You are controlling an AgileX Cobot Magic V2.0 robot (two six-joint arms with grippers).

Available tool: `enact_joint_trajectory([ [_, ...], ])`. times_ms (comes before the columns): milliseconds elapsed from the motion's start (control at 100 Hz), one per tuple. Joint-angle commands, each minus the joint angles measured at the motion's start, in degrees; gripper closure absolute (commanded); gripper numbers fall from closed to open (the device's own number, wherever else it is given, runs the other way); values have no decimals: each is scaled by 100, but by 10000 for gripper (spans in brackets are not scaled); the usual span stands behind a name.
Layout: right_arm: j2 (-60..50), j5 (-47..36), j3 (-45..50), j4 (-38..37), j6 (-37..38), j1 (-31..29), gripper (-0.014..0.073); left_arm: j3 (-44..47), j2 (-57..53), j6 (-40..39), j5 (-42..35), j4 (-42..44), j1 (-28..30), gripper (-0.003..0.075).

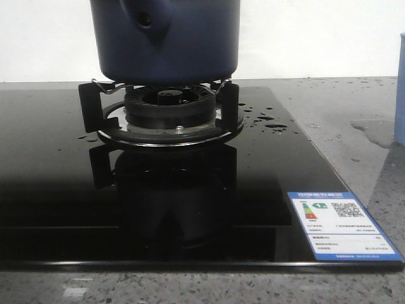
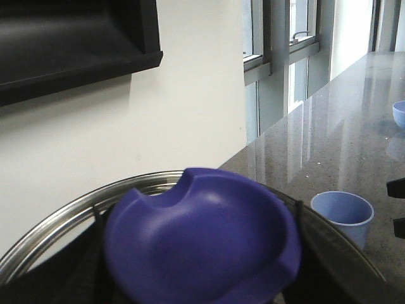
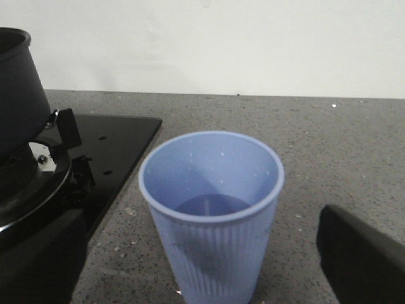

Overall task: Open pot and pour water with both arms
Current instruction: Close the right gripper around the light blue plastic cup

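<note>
I need to move my right gripper to the pale blue cup beside the stove next and close it around the cup's middle (image 1: 400, 92) (image 3: 215, 256), below the cup's rim.
The dark navy pot (image 1: 166, 39) stands on the gas burner (image 1: 168, 107); its top is cut off in the front view, and in the right wrist view only part of its wall (image 3: 18, 88) and rim shows. In the left wrist view my left gripper (image 2: 196, 253) is shut on the purple-blue knob (image 2: 202, 240) of a glass lid with a steel rim (image 2: 57, 218). A pale blue cup (image 3: 212, 209) with some water in it stands on the counter beside the stove. My right gripper (image 3: 202, 266) is open, still short of it, both fingers clear of its wall.
Water drops (image 1: 269, 120) lie on the black glass stove top (image 1: 57, 164), with a puddle (image 1: 373, 130) on the grey counter. The cup's edge (image 1: 400, 88) shows at the far right of the front view. A pale blue bowl (image 2: 398, 114) sits farther along the counter.
</note>
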Motion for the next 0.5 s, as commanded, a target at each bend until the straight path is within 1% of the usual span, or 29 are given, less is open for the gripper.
enact_joint_trajectory([
  [0,314,-564,-131,101,-51,181,-52,-178,-150,-53,30,-663,5,469],
  [110,778,-687,-131,101,-51,290,-52,-178,-150,-53,43,-688,5,469],
  [300,1340,-1425,-131,101,45,296,-52,-178,-150,-53,78,-695,5,469],
  [490,1708,-1507,-143,-10,399,365,-52,-178,-150,-43,78,-695,5,469],
])
